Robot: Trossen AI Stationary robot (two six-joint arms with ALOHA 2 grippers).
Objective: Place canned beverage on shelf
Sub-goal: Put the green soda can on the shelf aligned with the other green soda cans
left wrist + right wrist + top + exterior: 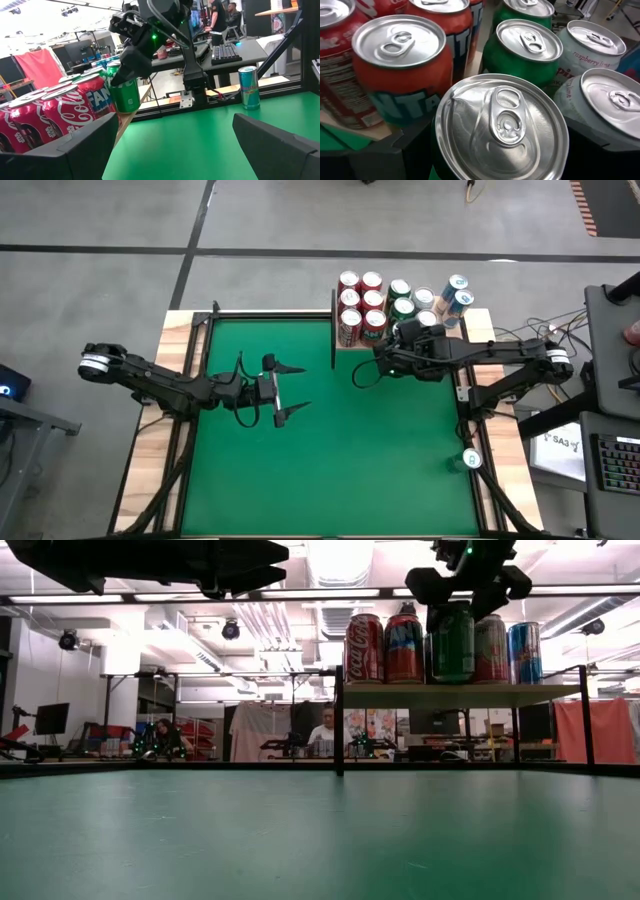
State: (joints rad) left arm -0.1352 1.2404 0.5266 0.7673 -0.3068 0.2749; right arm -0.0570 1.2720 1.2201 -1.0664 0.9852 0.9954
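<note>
I move my left gripper to the held green can next, and close it, empty, just in front of the can's base (388,389) (132,111) by the near edge of the shelf.
A green can (452,640) stands upright at the near edge of the shelf (500,695), a light-wood board on black posts at the table's far side. My right gripper (400,340) reaches in from the right and is shut on this can. Several more cans, red, green and pale, stand on their bases on the shelf behind and beside it (372,300). My left gripper (300,388) hovers open over the left middle of the green table, pointing level toward the right, with nothing between its fingers. My right gripper pinches the green can's upper wall, just under its rim (440,125), with one dark finger (395,150) on each side. It comes from above, slanting in from the table's right. The can stays upright, its base level with the board; I cannot tell whether it rests there.
A teal and silver can (471,460) stands alone at the table's right edge, near the front. A black frame runs around the green felt (330,470). People sit at desks in the room beyond the far edge (325,730).
</note>
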